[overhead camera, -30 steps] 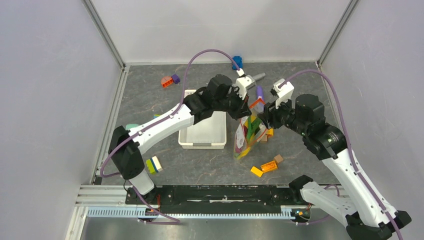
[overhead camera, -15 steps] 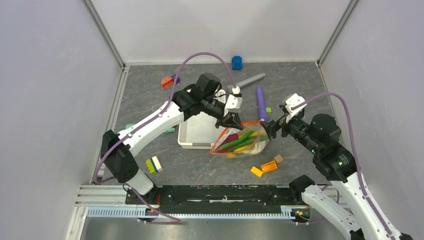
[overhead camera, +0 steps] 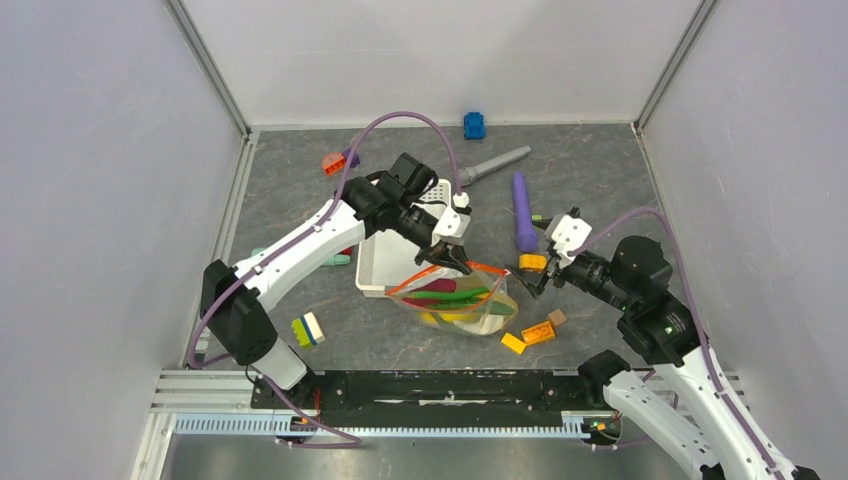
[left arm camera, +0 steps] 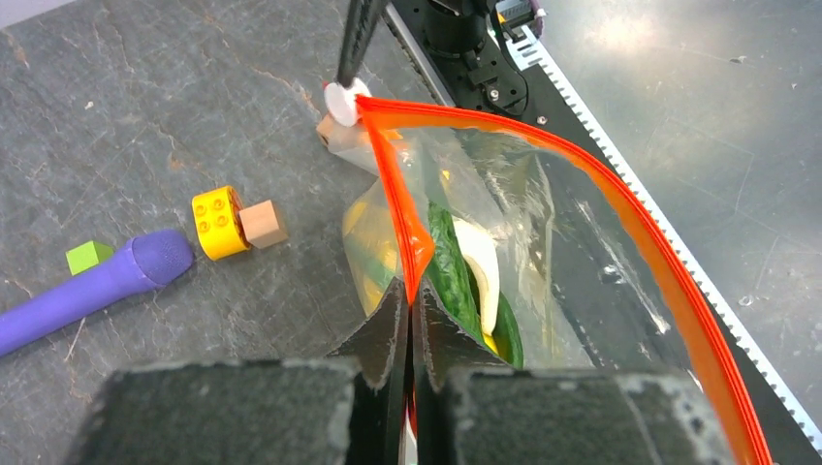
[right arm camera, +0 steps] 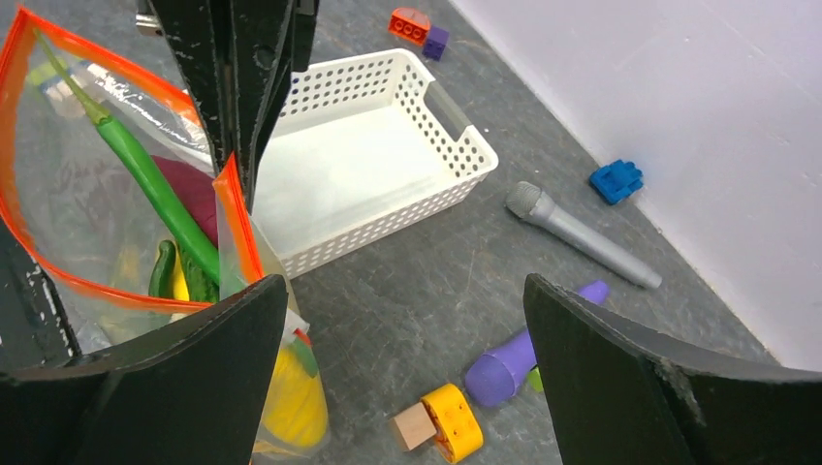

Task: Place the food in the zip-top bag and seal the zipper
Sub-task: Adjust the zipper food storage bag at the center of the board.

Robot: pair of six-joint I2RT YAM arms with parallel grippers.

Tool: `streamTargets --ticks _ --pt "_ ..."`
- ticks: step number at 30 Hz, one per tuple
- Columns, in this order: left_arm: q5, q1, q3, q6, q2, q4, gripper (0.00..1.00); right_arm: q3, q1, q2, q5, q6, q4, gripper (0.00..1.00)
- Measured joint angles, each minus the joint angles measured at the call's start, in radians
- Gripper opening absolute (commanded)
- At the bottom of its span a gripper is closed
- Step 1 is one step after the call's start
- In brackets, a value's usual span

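The robot's left gripper pinches only the back part of the zipper while the zipper's front part gapes away, so it should open and take both parts of the zipper together near the white slider [left arm camera: 344, 101].
The clear zip-top bag [overhead camera: 455, 298] lies on the table in front of the basket, its orange-red zipper [left arm camera: 620, 199] gaping in a loop. Inside it are a green bean [right arm camera: 145, 184], a purple-red sweet potato [right arm camera: 192, 201], a yellow banana piece [right arm camera: 291, 397], a cucumber [left arm camera: 448, 276] and a whitish piece [left arm camera: 482, 263]. My left gripper [overhead camera: 447, 262] is shut on the zipper strip midway along one side of the mouth; the left wrist view shows this pinch [left arm camera: 412, 295]. My right gripper [overhead camera: 533, 278] is open and empty beside the bag's right end, also seen in its wrist view [right arm camera: 402, 286].
A white slotted basket [overhead camera: 385, 270] stands just behind the bag. A long purple cylinder [overhead camera: 523, 210], a grey cylinder [overhead camera: 495, 165] and a blue block [overhead camera: 474, 124] lie further back. Orange and yellow blocks [overhead camera: 530, 335] lie near the front; a yellow block [right arm camera: 451, 421] sits under the right gripper.
The bag went from hanging upright between both grippers to lying on the table nearer the arms. The right gripper let go of its end and opened. The left still holds the strip.
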Motion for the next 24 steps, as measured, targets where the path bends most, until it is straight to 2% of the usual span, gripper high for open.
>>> streamTargets --ticks 4,8,11,18,24 --pt "-0.002 0.016 0.0 0.048 -0.003 -0.053 0.02 0.0 0.0 -0.006 0.066 0.037 0.008 0.98" --pt "-0.022 0.025 0.0 0.096 -0.025 -0.097 0.02 0.003 0.0 0.006 0.166 0.096 -0.056 0.98" --pt "-0.029 0.027 0.0 0.117 -0.046 -0.125 0.02 -0.013 0.0 0.003 0.169 0.106 -0.104 0.97" --pt "-0.027 0.028 0.0 0.15 -0.061 -0.152 0.02 -0.193 0.0 -0.102 -0.02 0.105 -0.028 0.96" --pt "-0.024 0.028 0.0 0.153 -0.061 -0.162 0.02 -0.233 0.0 -0.053 -0.194 0.126 0.123 0.92"
